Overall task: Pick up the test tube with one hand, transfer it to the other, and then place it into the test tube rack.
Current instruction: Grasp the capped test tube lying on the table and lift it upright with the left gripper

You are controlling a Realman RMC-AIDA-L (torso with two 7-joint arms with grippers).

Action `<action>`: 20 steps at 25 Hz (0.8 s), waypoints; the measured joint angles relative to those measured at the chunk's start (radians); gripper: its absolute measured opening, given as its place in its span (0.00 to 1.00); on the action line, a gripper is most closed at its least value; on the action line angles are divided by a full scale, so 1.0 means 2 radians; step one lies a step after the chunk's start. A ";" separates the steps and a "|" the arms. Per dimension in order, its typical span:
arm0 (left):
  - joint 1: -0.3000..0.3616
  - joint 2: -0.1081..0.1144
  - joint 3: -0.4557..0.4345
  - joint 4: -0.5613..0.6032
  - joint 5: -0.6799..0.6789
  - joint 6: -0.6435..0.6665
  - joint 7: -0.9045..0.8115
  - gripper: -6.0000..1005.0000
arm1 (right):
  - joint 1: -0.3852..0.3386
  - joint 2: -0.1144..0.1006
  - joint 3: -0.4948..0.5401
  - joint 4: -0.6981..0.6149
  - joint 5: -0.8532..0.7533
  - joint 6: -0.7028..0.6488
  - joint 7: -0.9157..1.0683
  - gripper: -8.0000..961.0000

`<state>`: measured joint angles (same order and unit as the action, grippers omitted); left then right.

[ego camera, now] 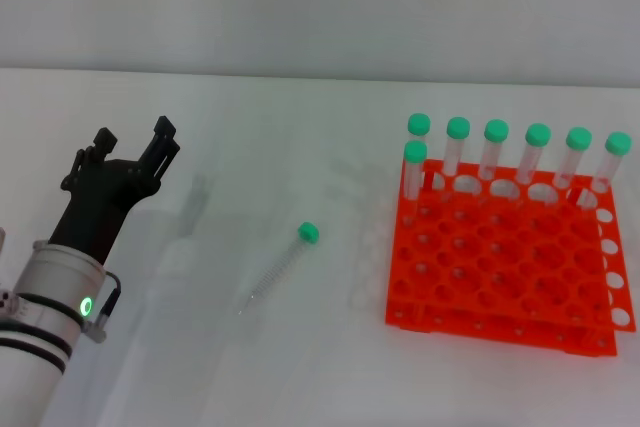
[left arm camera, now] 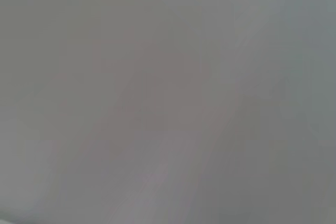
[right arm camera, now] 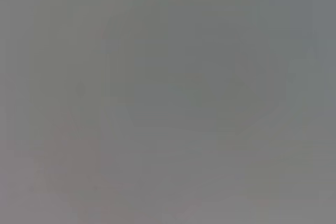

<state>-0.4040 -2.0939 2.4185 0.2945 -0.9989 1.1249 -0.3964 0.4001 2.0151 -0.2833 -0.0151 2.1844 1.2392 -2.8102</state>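
Note:
The test tube is lying on the table, and my left gripper needs to close on the lower half of the test tube (ego camera: 264,285), between its middle and its pointed tip.
A clear test tube (ego camera: 284,265) with a green cap lies flat on the white table in the head view, cap toward the far right, pointed tip toward the near left. My left gripper (ego camera: 135,144) is open and empty above the table, well to the left of the tube. The orange-red test tube rack (ego camera: 505,262) stands on the right. Several green-capped tubes (ego camera: 497,152) stand upright in its back row and one (ego camera: 415,172) just in front at its left corner. The right gripper is out of view. Both wrist views show only blank grey.
The left arm's white cylinder with a green light (ego camera: 87,307) rises from the bottom left corner. The white table (ego camera: 250,367) runs back to a pale wall.

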 joint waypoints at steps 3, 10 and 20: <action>-0.014 0.007 -0.001 -0.004 0.006 -0.002 -0.048 0.87 | 0.000 0.000 0.000 0.000 0.000 0.000 0.000 0.89; -0.091 0.063 -0.002 -0.090 0.122 0.000 -0.310 0.87 | 0.005 -0.001 -0.002 -0.004 0.000 0.000 0.000 0.89; -0.271 0.115 0.196 -0.348 0.328 0.131 -0.719 0.87 | 0.020 -0.002 -0.013 -0.007 -0.001 -0.002 0.000 0.88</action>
<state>-0.9464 -1.8633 2.8108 -0.4019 -0.3426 1.3874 -1.8344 0.4405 2.0109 -0.3099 -0.0285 2.1827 1.2359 -2.8102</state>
